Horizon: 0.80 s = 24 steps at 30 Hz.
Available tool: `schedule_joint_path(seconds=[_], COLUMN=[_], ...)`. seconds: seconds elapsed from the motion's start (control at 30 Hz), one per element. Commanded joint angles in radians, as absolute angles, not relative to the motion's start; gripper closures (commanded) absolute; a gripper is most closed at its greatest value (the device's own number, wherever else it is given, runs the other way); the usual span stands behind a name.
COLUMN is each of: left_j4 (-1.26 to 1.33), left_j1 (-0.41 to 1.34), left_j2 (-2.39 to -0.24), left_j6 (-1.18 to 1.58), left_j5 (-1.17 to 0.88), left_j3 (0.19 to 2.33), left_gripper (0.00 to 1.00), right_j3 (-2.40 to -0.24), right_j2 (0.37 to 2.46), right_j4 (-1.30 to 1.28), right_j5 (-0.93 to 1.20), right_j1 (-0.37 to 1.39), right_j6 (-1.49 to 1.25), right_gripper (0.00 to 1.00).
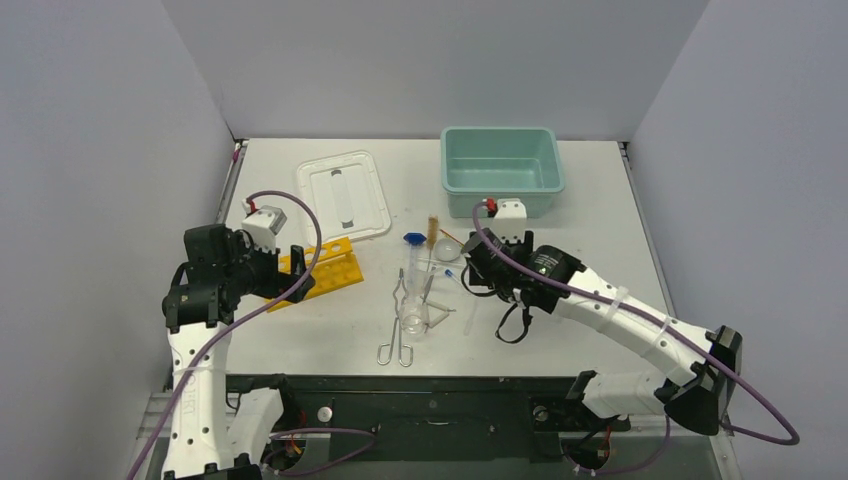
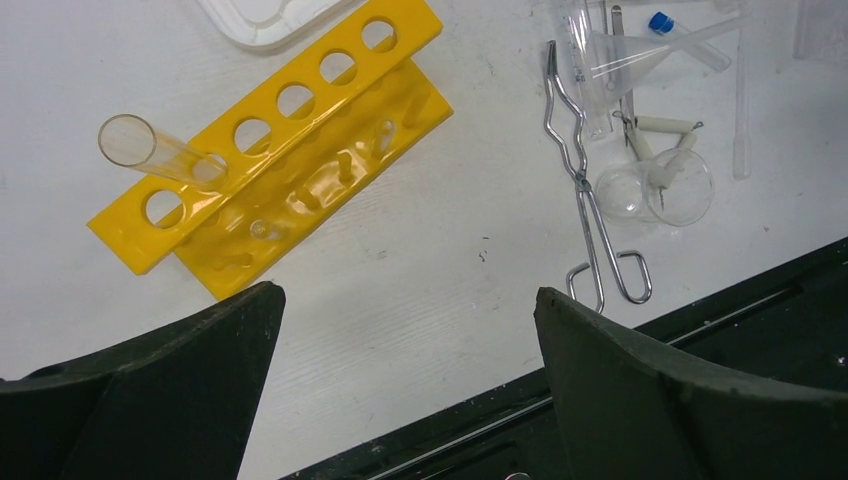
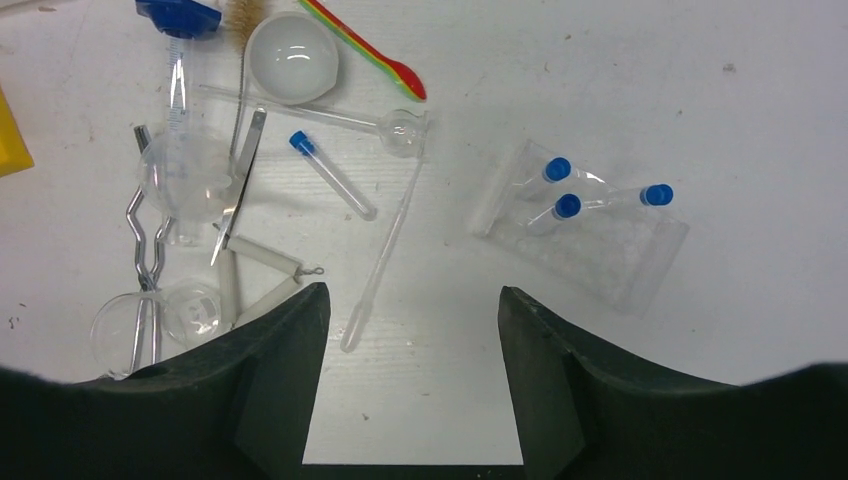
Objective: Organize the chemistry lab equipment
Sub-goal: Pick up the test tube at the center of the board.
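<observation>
Next, my right gripper goes next to the loose blue-capped vial beside the pipette and closes on the lower half of its clear body [image 1: 460,283] [image 3: 347,190].
The yellow holed rack [image 1: 318,268] lies left of centre and, in the left wrist view [image 2: 270,140], holds one clear tube [image 2: 160,152] at a slant. Metal tongs [image 1: 400,320] and a clear beaker [image 1: 413,320] lie at the centre. My left gripper [image 2: 408,292] is open and empty, near the rack's near end. My right gripper [image 3: 412,292] is open and empty above bare table. Beyond it lie a clear bag of blue-capped vials [image 3: 570,205], a loose vial [image 3: 330,175], a pipette [image 3: 385,255], the wire triangle [image 3: 255,275] and the round dish [image 3: 291,58].
The teal tub [image 1: 500,185] stands at the back right and the white lid [image 1: 343,195] at the back centre-left. A tan brush [image 1: 433,232] and a striped spoon [image 3: 370,45] lie near the dish. The table's black front edge [image 2: 700,320] is close in front of the tongs.
</observation>
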<state>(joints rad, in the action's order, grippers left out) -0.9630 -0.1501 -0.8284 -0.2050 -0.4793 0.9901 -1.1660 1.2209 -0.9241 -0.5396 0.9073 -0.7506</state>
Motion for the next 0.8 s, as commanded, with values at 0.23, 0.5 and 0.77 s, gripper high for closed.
schedule_joint_path(seconds=[0.23,0.5,0.77], left_j4=[-0.917,-0.957,-0.966], left_j1=[-0.146,-0.147,-0.147], left_j2=[-0.825,-0.804,-0.796], left_j6=[-0.253,-0.275,-0.285], left_j5=[-0.491,-0.489,-0.500], left_j3=[0.998,1.020,1.026], left_gripper=[0.03,0.03,0.03], right_j3=[-1.185,-1.145,-1.103], right_j2=[1.415,1.554,1.632], right_j4=[-0.783,-0.697,-0.565], right_j5=[-0.535,-0.383,-0.322], right_j1=[0.975,0.905,0.849], right_j6=[-0.730,-0.720,-0.670], right_gripper=[0.46,0.52,0.53])
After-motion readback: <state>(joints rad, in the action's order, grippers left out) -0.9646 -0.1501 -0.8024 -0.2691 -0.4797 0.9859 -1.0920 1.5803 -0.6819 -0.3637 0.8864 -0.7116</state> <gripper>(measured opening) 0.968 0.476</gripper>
